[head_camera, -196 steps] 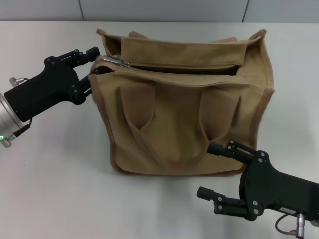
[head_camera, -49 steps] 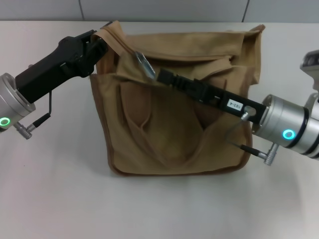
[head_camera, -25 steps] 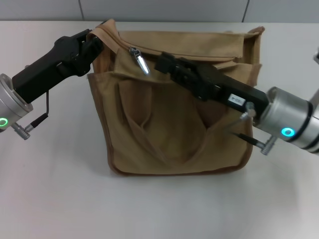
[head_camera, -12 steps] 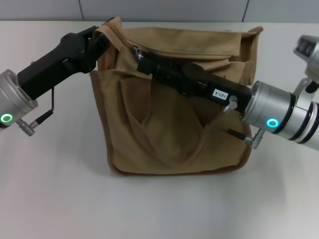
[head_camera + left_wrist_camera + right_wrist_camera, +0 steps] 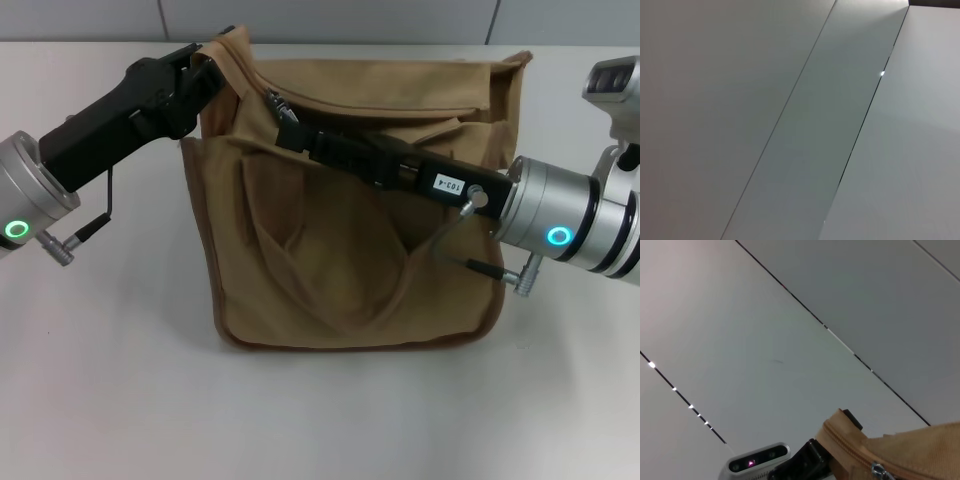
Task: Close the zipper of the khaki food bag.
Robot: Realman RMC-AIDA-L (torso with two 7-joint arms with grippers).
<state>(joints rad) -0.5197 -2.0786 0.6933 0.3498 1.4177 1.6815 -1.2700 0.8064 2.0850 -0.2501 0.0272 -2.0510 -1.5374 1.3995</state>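
My right gripper is still part open at the silver pull tab's lower end; it should back off and then take the tab closer to the zipper [image 5: 276, 99] before pulling.
The khaki food bag [image 5: 350, 250] stands upright in the middle of the table. Its zipper [image 5: 400, 105] runs along the top edge and lies open. My left gripper [image 5: 205, 68] is shut on the bag's top left corner and holds it up. My right gripper [image 5: 287, 122] reaches across the bag's front, with its fingers part open at the lower end of the small silver pull tab [image 5: 279, 106] at the zipper's left end. The right wrist view shows the same bag corner [image 5: 900, 450], the pull tab [image 5: 879, 471] and the left gripper [image 5: 802, 465] behind it. The left wrist view shows only wall panels.
The white table [image 5: 110, 380] surrounds the bag. A grey panelled wall [image 5: 330, 18] runs behind the table's far edge. The right arm's silver wrist [image 5: 560, 215] hangs beside the bag's right side.
My right gripper has moved left across the bag's top to the pull tab and closed only partway. The left gripper keeps its hold on the corner, raised slightly.
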